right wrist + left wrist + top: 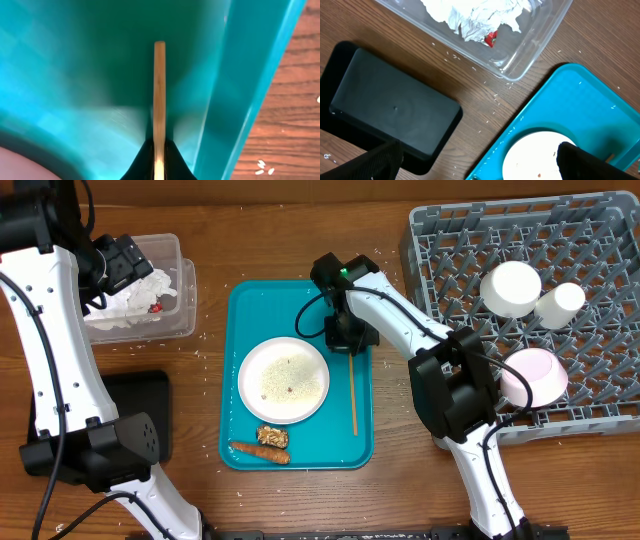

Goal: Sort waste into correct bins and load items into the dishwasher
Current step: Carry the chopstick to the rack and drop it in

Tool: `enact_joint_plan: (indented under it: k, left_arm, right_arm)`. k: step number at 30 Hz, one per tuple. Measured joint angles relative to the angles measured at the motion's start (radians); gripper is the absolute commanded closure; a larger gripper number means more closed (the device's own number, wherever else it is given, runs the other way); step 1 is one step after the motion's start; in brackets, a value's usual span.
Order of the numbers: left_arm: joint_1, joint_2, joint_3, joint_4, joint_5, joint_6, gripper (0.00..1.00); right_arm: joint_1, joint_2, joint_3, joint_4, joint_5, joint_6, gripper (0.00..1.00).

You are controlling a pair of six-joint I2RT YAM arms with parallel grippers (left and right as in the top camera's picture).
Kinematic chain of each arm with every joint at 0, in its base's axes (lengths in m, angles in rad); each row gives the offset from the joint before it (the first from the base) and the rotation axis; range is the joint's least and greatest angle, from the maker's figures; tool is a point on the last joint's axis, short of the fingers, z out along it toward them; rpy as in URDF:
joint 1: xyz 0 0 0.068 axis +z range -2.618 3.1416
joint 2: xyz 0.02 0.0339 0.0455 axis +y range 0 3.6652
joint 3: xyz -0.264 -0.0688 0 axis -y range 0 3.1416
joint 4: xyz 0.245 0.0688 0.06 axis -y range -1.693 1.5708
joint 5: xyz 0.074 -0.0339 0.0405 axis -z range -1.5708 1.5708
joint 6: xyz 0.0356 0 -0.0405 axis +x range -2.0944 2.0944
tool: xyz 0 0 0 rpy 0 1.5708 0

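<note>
The robot's right gripper should release the thin wooden stick, now down on the teal tray, inside the grey dish rack's edge [436,304] that is nearest the teal tray.
My right gripper [350,340] is down on the teal tray [300,305], shut on the upper end of a thin wooden stick [353,395]. In the right wrist view the stick [159,90] runs straight out from between the closed fingers [145,162]. Left of it lies the white plate [284,380] with rice grains on it. A carrot piece [258,450] and a brown chunk [272,436] lie below the plate. My left gripper [125,260] hangs open and empty over the clear tub [188,300], which holds crumpled tissue [475,15] and a red wrapper [491,38].
The black tray [140,410] sits left of the teal tray, below the tub. At the right, the grey dish rack [600,330] holds a white bowl [511,288], a small cup [560,304] and a pale pink bowl [535,375]. Rice grains [495,95] are scattered on the wood.
</note>
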Motion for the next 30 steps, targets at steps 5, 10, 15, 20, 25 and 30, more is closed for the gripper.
enact_joint_plan:
  k: [5,10,15,20,25,30]
  left_arm:
    - [0.0,0.0,0.0,0.005,0.0,0.0,0.0]
    - [0.0,0.0,0.0,0.006,0.0,0.0,0.0]
    - [0.0,0.0,0.0,0.006,0.0,0.0,0.0]
    - [0.0,0.0,0.0,0.006,0.0,0.0,0.0]
    - [0.0,0.0,0.0,0.006,0.0,0.0,0.0]
    - [0.0,0.0,0.0,0.006,0.0,0.0,0.0]
  right_arm:
    - [-0.004,0.026,0.064,-0.075,0.0,0.0,0.96]
    - [-0.04,0.037,0.279,-0.192,-0.002,-0.01,0.96]
    - [-0.133,0.035,0.595,-0.317,-0.001,-0.082,0.96]
    - [-0.267,0.014,0.822,-0.367,-0.001,-0.183,0.96]
    - [-0.414,-0.02,0.861,-0.371,-0.001,-0.292,0.96]
    - [-0.506,-0.019,0.838,-0.368,-0.001,-0.341,0.96]
